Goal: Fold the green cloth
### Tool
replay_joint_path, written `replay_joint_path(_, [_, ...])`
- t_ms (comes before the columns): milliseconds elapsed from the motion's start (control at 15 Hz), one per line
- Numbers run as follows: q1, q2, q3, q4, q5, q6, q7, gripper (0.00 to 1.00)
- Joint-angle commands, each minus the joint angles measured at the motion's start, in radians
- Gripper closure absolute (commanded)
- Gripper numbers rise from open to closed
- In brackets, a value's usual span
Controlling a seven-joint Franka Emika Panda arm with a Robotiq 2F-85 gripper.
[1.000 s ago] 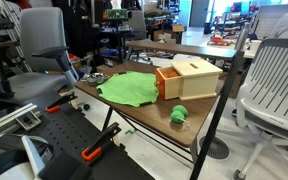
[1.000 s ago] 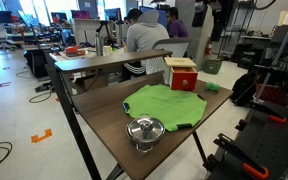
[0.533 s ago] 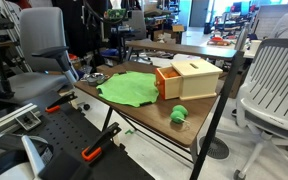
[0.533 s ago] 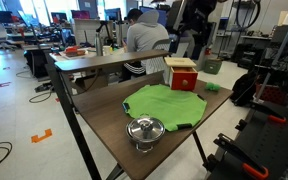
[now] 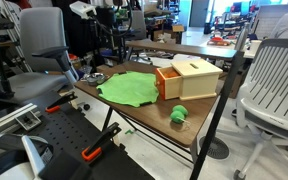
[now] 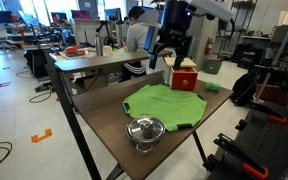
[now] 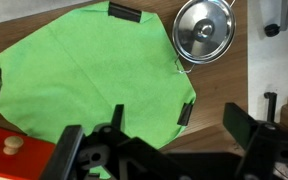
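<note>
Next, I move my gripper to the green cloth's far corner [image 5: 125, 73] [image 7: 192, 98], on the side of the cloth between the metal pot and the wooden box, and close it there.
The green cloth [image 6: 166, 103] lies flat and spread out on the wooden table [image 6: 102, 118]. It shows in both exterior views [image 5: 127, 88] and fills the upper left of the wrist view [image 7: 84, 75], with small black tabs on its edge. My gripper [image 6: 170, 56] hangs high above the far edge of the cloth, near the wooden box. In the wrist view its two dark fingers [image 7: 159, 140] are wide apart with nothing between them. It touches nothing.
A wooden box with a red front [image 6: 182, 74] [image 5: 189, 77] stands beside the cloth. A metal pot with a lid [image 6: 145, 130] [image 7: 204, 28] sits near the table's front edge. A small bright green toy [image 5: 179, 114] lies by the box. Office chairs surround the table.
The arm has swung in from the upper right toward the table and now hangs over the cloth's far edge. The cloth, box and pot have not moved.
</note>
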Motion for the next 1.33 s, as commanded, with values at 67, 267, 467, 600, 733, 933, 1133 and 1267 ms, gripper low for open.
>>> replay_joint_path(67, [0.055,0.13,-0.03,0.11,-0.113,0.06,0.153,0.0])
replay_joint_path(267, [0.096,0.193,-0.056,0.159,-0.164,0.077,0.229,0.0])
replay_joint_path(467, [0.131,0.252,-0.078,0.211,-0.182,0.097,0.281,0.0])
replay_joint_path(600, [0.156,0.29,-0.095,0.25,-0.187,0.095,0.311,0.0])
replay_joint_path(733, [0.176,0.326,-0.107,0.29,-0.185,0.091,0.336,0.0])
replay_joint_path(933, [0.207,0.385,-0.129,0.349,-0.189,0.083,0.375,0.0])
replay_joint_path(1133, [0.224,0.434,-0.138,0.396,-0.181,0.065,0.393,0.0])
replay_joint_path(1267, [0.23,0.467,-0.139,0.425,-0.178,0.054,0.397,0.0])
